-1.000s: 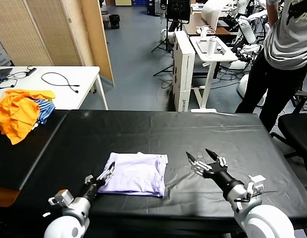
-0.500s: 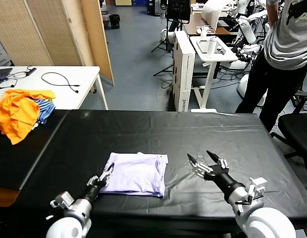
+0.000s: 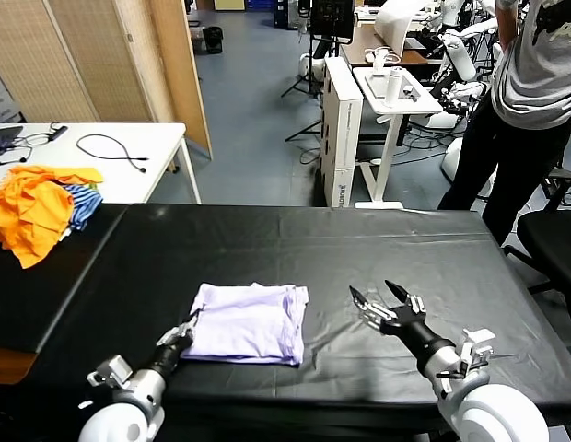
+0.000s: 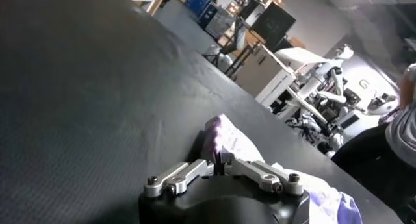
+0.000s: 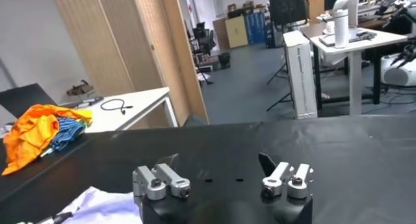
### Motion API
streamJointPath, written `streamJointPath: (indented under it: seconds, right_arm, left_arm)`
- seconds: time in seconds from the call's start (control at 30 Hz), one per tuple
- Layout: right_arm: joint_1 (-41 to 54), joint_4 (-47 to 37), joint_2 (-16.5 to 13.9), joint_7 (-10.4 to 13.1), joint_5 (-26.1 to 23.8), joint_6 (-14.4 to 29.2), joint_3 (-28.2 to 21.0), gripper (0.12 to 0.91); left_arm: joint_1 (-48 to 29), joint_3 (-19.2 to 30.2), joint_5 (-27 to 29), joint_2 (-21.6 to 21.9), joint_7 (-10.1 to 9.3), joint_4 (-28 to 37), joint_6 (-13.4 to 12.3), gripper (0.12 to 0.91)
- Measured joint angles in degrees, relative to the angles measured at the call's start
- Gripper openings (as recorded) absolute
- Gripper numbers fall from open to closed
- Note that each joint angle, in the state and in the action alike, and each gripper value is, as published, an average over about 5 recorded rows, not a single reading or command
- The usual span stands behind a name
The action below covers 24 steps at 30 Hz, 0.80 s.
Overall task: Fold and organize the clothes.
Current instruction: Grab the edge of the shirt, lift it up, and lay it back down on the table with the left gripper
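The lavender T-shirt's edge will be lifted and carried across by my left gripper to turn the whole folded shirt over; the gripper will then release it by the shirt's side (image 3: 319, 296) facing my right gripper.
The clothes are one pale lavender T-shirt (image 3: 249, 322), folded into a rectangle near the front of the black table (image 3: 313, 239). My left gripper (image 3: 186, 330) is at the middle of the shirt's left edge, shut on the fabric. In the left wrist view the jaws (image 4: 220, 160) meet on the lavender cloth (image 4: 224, 129). My right gripper (image 3: 382, 304) hovers open just above the table, to the right of the shirt and apart from it. The right wrist view shows its fingers (image 5: 221, 163) spread wide with nothing between them, and a shirt corner (image 5: 104, 206) off to one side.
A pile of orange garments with a blue-and-white striped one (image 3: 32, 207) lies at the table's far left edge. Behind it stands a white table (image 3: 110, 147) with a cable. A person (image 3: 534, 92) and a black chair (image 3: 557, 239) are at the back right.
My left gripper has closed on the middle of the shirt's left edge. The shirt has shifted slightly to the left and its left edge has puckered. The right gripper has barely moved.
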Motion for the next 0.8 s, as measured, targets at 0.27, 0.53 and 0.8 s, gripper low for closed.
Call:
streamJointPath:
  seconds: [0.27,0.53,0.8]
  right_arm:
    - [-0.1,-0.9,0.4,1.0,-0.2,-0.8,-0.6,0.907]
    - [0.4,-1.9,1.3,1.5,-0.8,-0.8,-2.3,0.907]
    - [-1.0,-1.1,1.6,1.5,-1.4,-0.9,-2.2,0.907]
  left_arm:
    - [2.0,-5.3,8.8,9.4,-0.31,-3.0,-1.2,0.176]
    - [5.7,-16.2,11.1,22.6,-3.7,-6.1,-2.0,0.176]
    - [6.0,-12.5,11.1,20.9,-8.64,-13.4,2.8,0.176]
